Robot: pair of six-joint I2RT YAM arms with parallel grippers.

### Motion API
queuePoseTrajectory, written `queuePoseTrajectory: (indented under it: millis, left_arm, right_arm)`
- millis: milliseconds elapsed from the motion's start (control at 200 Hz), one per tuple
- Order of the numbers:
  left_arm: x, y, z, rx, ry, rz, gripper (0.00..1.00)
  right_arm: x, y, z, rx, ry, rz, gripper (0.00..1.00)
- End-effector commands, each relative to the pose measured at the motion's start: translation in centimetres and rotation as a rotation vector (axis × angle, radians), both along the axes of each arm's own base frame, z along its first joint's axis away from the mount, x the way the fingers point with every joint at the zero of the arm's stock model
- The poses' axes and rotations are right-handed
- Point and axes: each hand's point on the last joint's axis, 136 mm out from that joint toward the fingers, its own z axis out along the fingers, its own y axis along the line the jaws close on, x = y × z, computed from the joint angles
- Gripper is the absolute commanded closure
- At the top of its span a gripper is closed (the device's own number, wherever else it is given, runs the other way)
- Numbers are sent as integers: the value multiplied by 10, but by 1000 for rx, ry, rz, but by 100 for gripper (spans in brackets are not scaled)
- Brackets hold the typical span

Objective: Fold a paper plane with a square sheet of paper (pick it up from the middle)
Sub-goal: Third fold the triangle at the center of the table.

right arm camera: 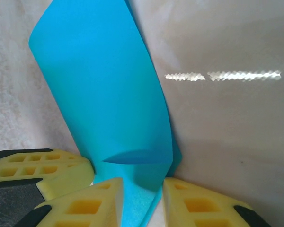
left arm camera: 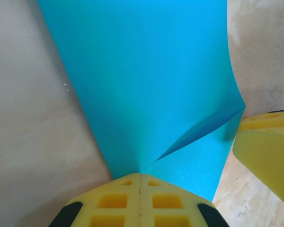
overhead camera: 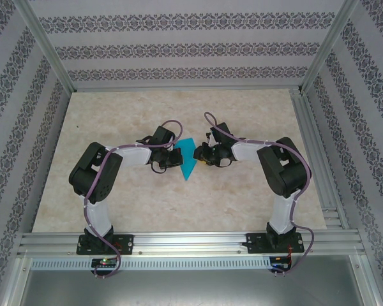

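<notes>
The robot's left gripper pinches the paper's side edge away from its pointed end (overhead camera: 186, 176), so the right gripper will hold the paper while the left gripper takes that pointed end.
The square sheet of paper (overhead camera: 189, 159), teal-blue, is partly folded and held up off the table between my two grippers at the table's middle. My left gripper (overhead camera: 177, 157) is shut on one point of the paper (left arm camera: 146, 80), and a crease runs out from its yellow fingertips (left arm camera: 140, 176). My right gripper (overhead camera: 199, 155) faces it from the right. In the right wrist view its jaws (right arm camera: 142, 189) stand apart, and a folded edge of the paper (right arm camera: 99, 85) passes loosely between them. The other gripper's yellow finger shows in each wrist view (left arm camera: 267, 151) (right arm camera: 42, 168).
The tabletop (overhead camera: 127, 191) is pale marbled board, ringed by an aluminium frame (overhead camera: 191, 242) with patterned walls behind. Both arms bend inward from their bases at the near edge, elbows out to the sides.
</notes>
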Motion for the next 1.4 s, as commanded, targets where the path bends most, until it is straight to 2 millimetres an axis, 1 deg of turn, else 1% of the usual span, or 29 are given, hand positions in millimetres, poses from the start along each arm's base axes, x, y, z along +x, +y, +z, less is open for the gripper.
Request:
queuePoseTrajectory:
  millis: [0,305,485,604,704,744,829,929,1044,1109,1209,1314,1394]
  left_arm:
    - [-13,12,-12,65,30,0,97]
    - [-12,11,-11,66,29,-2,97]
    - [-11,11,-10,67,26,-3,97]
    - [-10,11,-5,67,17,-6,96]
    - [-6,11,4,70,-8,-8,93]
    - [-3,11,10,72,-22,-10,91]
    - [2,12,24,76,-58,-6,83]
    - [7,13,42,70,-110,0,70]
    - [10,13,60,55,-167,1,58]
    - [12,13,69,43,-200,0,51]
    - [14,10,83,18,-262,-17,44]
    - [16,9,97,-5,-338,-35,36]
    - [15,4,107,-44,-404,-77,31]
  right_arm:
    - [8,11,7,39,-19,9,73]
    - [6,20,16,122,-19,5,74]
    - [9,21,7,104,-2,5,75]
    - [11,22,3,95,1,10,76]
    - [11,21,1,95,2,7,83]
    - [11,20,3,100,-5,3,88]
    - [12,18,10,104,-32,-17,94]
    - [17,11,24,98,-89,-56,97]
    - [23,-2,41,57,-156,-116,100]
    - [23,-10,48,32,-183,-146,100]
    - [23,-21,56,-5,-208,-199,100]
    - [23,-28,68,-18,-230,-259,100]
    - [24,-32,76,-39,-236,-312,100]
